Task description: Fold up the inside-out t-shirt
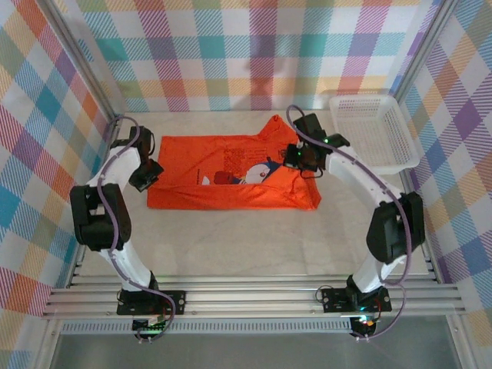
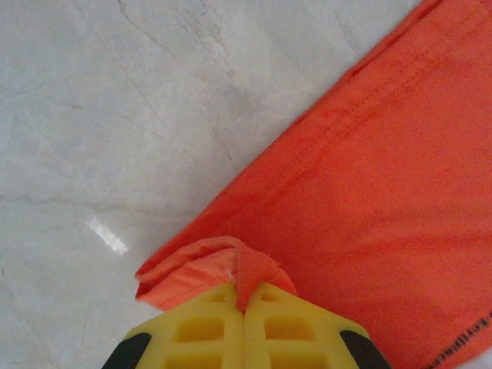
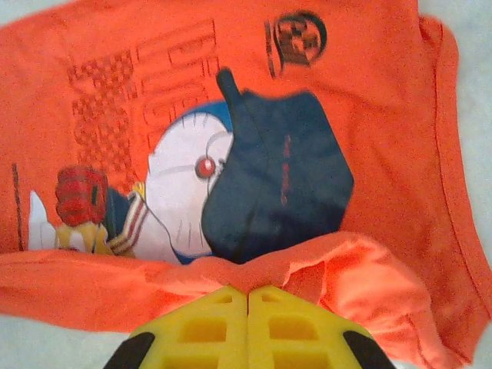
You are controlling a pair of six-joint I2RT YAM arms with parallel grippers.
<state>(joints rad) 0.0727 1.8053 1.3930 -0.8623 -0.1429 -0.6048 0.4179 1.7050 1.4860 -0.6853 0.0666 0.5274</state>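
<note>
The robot's left gripper will set the t-shirt's pinched corner down just inside the shirt's side edge (image 1: 161,166), level with the cartoon print.
The right-side-out t-shirt (image 1: 192,163) lies spread on the table, bright orange-red, with a cartoon print (image 1: 242,171) showing near its middle. At the shirt's left edge my left gripper (image 1: 150,178) is shut on a pinched-up corner of fabric (image 2: 231,265), its yellow fingers (image 2: 200,330) pressed together. My right gripper (image 1: 296,157) is over the shirt's right part, shut on a raised fold of cloth (image 3: 307,265) just below the print (image 3: 231,177). In the left wrist view the t-shirt (image 2: 377,192) runs diagonally, with a stitched hem.
A white plastic basket (image 1: 371,131) stands at the back right, close to the right arm. Bare pale tabletop (image 1: 231,246) stretches in front of the shirt. Checked walls (image 1: 46,115) close in the sides and back.
</note>
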